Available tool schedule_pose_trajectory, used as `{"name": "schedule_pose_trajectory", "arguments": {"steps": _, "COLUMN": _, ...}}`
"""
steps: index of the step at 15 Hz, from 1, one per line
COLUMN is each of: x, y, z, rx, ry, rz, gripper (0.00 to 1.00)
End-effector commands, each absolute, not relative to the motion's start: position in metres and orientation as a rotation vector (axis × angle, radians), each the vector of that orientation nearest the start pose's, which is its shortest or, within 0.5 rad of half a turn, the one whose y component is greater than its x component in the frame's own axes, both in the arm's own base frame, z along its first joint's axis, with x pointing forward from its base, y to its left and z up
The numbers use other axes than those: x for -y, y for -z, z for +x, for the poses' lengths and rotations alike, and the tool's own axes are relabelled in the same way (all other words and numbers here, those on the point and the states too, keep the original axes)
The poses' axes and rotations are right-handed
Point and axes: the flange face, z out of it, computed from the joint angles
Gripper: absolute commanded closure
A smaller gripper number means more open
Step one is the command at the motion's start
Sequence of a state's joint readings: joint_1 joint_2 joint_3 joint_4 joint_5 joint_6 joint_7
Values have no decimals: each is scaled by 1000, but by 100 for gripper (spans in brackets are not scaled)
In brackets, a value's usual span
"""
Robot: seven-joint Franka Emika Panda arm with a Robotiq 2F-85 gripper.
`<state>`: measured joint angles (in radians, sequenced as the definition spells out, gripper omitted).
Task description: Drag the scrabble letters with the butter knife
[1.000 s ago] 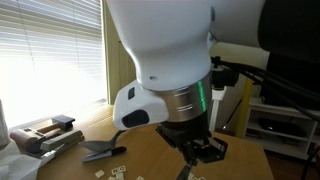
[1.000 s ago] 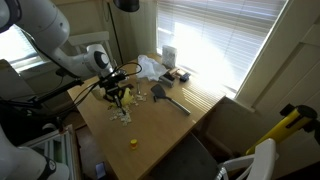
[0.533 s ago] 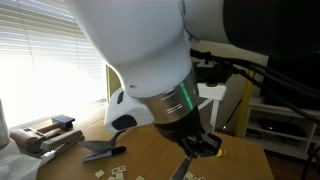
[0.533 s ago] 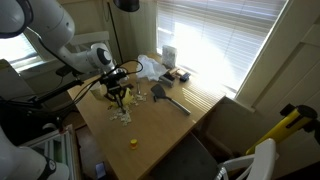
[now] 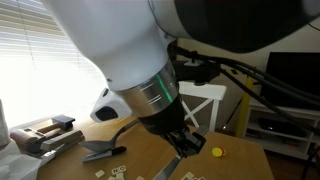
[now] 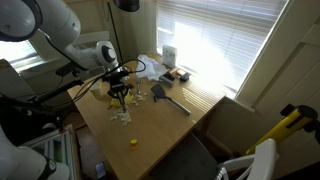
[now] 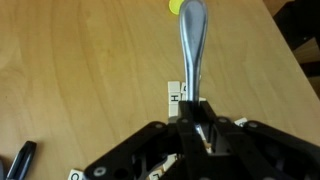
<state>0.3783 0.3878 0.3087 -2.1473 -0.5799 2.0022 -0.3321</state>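
My gripper has a spot for the butter knife between the dark spatula and the yellow disc. Next, I set the butter knife down there, on the bare wood (image 5: 180,147) (image 7: 123,38).
My gripper (image 7: 200,132) is shut on the butter knife (image 7: 190,55), a slim silver piece that runs from the jaws up the wrist view to a rounded end. Pale scrabble letters (image 7: 175,95) lie against the knife's left side just ahead of the jaws, and one more tile (image 7: 75,176) sits at the bottom edge. In an exterior view the gripper (image 5: 186,141) holds the knife (image 5: 168,167) slanted down to the table, with letters (image 5: 116,172) scattered beside it. In the other exterior picture the gripper (image 6: 120,94) hangs over the letter cluster (image 6: 123,116).
A small yellow disc (image 5: 217,152) lies on the wooden table (image 6: 160,125) beyond the knife end, also in the wrist view (image 7: 175,5). A dark spatula (image 6: 168,97) lies nearby. A white crumpled cloth (image 6: 150,68) and small boxes (image 6: 180,75) sit by the window.
The arm has shifted slightly in the close exterior view, carrying the gripper and knife leftward; the yellow disc has come into sight there. The grip on the knife is unchanged.
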Motion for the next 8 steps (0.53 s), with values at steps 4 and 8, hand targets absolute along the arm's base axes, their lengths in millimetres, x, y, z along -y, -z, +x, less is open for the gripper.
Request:
{"name": "schedule_pose_trajectory", "arguments": {"steps": 4, "x": -226, "y": -209, "z": 461, "rx": 1740, "ry": -512, "rz": -2886, "gripper": 96}}
{"name": "schedule_pose_trajectory", "arguments": {"steps": 8, "x": -167, "y": -212, "z": 479, "rx": 1442, "ry": -369, "rz": -2997, "gripper": 96}}
